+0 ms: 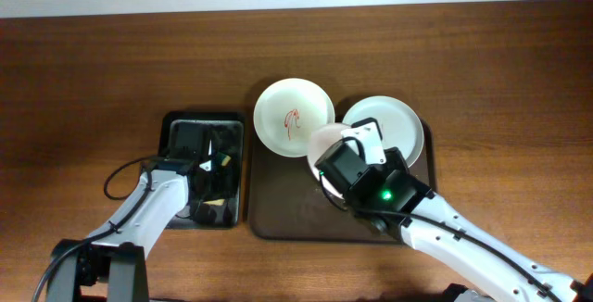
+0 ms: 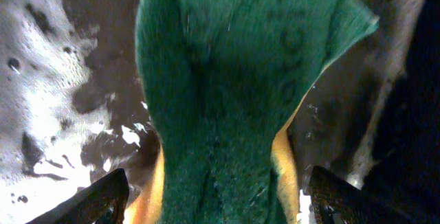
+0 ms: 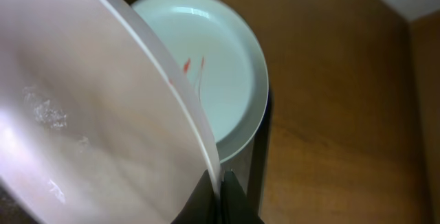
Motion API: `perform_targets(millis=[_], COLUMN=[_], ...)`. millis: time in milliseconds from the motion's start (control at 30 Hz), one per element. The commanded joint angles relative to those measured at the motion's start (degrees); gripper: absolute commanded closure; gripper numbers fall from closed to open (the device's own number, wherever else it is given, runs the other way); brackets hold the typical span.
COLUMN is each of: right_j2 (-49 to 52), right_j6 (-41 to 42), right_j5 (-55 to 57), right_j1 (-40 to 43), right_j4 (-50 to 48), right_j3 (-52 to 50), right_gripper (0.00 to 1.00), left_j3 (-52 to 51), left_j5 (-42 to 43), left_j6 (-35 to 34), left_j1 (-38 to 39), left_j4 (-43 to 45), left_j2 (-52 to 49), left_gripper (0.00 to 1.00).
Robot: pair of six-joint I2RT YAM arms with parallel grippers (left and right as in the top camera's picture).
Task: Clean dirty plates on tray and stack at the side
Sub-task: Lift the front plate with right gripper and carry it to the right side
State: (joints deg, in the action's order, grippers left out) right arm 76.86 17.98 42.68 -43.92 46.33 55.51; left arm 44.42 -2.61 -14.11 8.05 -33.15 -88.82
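The third white plate is to go on the bare wood (image 1: pixel 489 133) (image 3: pixel 350 138) beyond the pale mint plate. I will put it down there with my right gripper.
The dark brown tray (image 1: pixel 278 217) lies mid-table. A white plate (image 1: pixel 294 117) with a red scribble rests on its far left edge. A pale mint plate (image 1: pixel 389 119) lies at its far right and shows red marks in the right wrist view (image 3: pixel 220 66). My right gripper (image 3: pixel 221 183) is shut on the rim of a third, white plate (image 3: pixel 89 114) and holds it tilted above the tray (image 1: pixel 322 141). My left gripper (image 2: pixel 220 207) is open, with a green and yellow sponge (image 2: pixel 227 80) between its fingers, over the sponge tray.
A small black-rimmed metal tray (image 1: pixel 172 124) with soapy foam (image 2: pixel 41 80) stands left of the brown tray. A black cable (image 1: pixel 116 180) loops beside my left arm. Bare wooden table (image 1: pixel 500 80) lies to the right of the tray.
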Motion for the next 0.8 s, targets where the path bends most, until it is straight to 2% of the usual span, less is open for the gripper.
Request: perform_targets(millis=[0, 33, 67, 100, 200, 233, 267, 333, 400, 533, 667, 733, 767], right_j2=[-0.76, -0.76, -0.76, -0.76, -0.76, -0.76, -0.76, -0.76, -0.76, -0.76, -0.76, -0.76, -0.76], right_j6=[0.96, 0.96, 0.96, 0.96, 0.96, 0.98, 0.96, 0.98, 0.98, 0.98, 0.98, 0.98, 0.96], right_j5=[6.23, 6.25, 6.25, 6.34, 7.54, 7.50, 7.52, 7.50, 7.52, 7.50, 7.45, 7.48, 7.48], right_j1=[-2.21, -2.21, -2.21, -2.21, -2.21, -2.21, -2.21, -2.21, -2.21, -2.21, -2.21, -2.21, -2.21], right_j4=[-0.02, -0.02, 0.04, 0.39, 1.22, 1.22, 1.22, 1.22, 1.22, 1.05, 1.05, 1.05, 1.05], right_j3=[4.33, 4.85, 4.94, 4.94, 4.94, 4.94, 4.94, 4.94, 4.94, 4.94, 4.94, 4.94, 4.94], right_gripper=[0.96, 0.96, 0.96, 0.96, 0.96, 0.96, 0.96, 0.96, 0.96, 0.96, 0.96, 0.96, 0.96], left_j3=[-2.10, -2.29, -2.29, -2.29, -1.73, -0.90, -0.02, 1.73, 1.81, 1.60, 1.60, 1.60, 1.60], left_j5=[-0.15, -0.20, -0.20, -0.20, -0.20, -0.20, -0.20, -0.20, -0.20, -0.17, -0.20, -0.17, -0.20], left_j6=[0.31, 0.33, 0.31, 0.33, 0.33, 0.33, 0.33, 0.33, 0.33, 0.33, 0.31, 0.33, 0.33], left_j1=[-0.24, -0.24, -0.24, -0.24, -0.24, -0.24, -0.24, -0.24, -0.24, -0.24, -0.24, -0.24, -0.24], left_j4=[-0.74, -0.76, -0.72, -0.72, -1.86, -3.34, -4.76, -6.40, -4.94, 7.96, 11.74, 11.85, 11.85], left_j2=[0.66, 0.66, 0.66, 0.66, 1.46, 2.32, 3.06, 4.48, 4.61, 3.45, -4.48, -6.01, -6.01], left_gripper=[0.41, 0.67, 0.99, 1.00, 1.00, 0.86, 0.43, 0.20, 0.20, 0.23, 0.24, 0.30, 0.44])
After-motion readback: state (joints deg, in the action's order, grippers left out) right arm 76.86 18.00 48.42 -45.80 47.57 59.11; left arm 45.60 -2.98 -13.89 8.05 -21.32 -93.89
